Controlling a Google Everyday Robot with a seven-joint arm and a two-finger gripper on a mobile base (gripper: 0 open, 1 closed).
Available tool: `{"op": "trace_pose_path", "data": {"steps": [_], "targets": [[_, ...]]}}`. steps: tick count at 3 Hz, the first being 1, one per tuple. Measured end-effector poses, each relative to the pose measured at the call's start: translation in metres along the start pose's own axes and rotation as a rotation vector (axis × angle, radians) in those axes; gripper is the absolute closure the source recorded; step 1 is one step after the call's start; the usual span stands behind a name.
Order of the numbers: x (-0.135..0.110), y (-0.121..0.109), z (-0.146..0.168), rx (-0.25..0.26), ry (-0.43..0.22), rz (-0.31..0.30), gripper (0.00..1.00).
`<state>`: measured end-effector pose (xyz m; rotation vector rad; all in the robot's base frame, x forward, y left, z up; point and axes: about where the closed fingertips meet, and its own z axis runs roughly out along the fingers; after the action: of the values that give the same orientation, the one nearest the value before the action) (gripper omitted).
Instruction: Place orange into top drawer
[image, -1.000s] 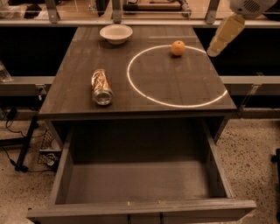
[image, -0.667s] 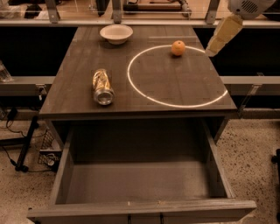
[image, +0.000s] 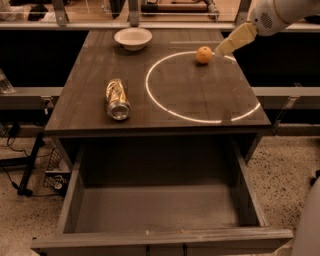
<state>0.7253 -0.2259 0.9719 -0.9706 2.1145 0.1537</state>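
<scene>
The upper part of the orange (image: 205, 51), which sits on the white circle's rim, will be gripped by my gripper as it closes.
The orange (image: 203, 54) sits on the dark table top (image: 90, 100) at the far right, on the rim of a white circle. My gripper (image: 223, 49) reaches in from the upper right, tip down, just right of the orange and a little apart from it. The top drawer (image: 160, 239) is pulled out wide open below the table's front edge, with nothing in it.
A crushed gold can (image: 118, 98) lies on its side at the table's left. A white bowl (image: 133, 38) stands at the far left back. A rail with posts (image: 60, 15) runs behind the table. Speckled floor lies on both sides.
My gripper has moved left and slightly down toward the orange. The orange, can and bowl have not moved.
</scene>
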Motion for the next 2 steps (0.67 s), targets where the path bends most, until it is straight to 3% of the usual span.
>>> {"op": "trace_pose_path", "data": {"steps": [1, 2], "targets": [[-0.013, -0.024, 0.064, 0.009, -0.123, 0.137, 0.0], [-0.015, -0.04, 0.1, 0.057, -0.14, 0.176, 0.0]]}}
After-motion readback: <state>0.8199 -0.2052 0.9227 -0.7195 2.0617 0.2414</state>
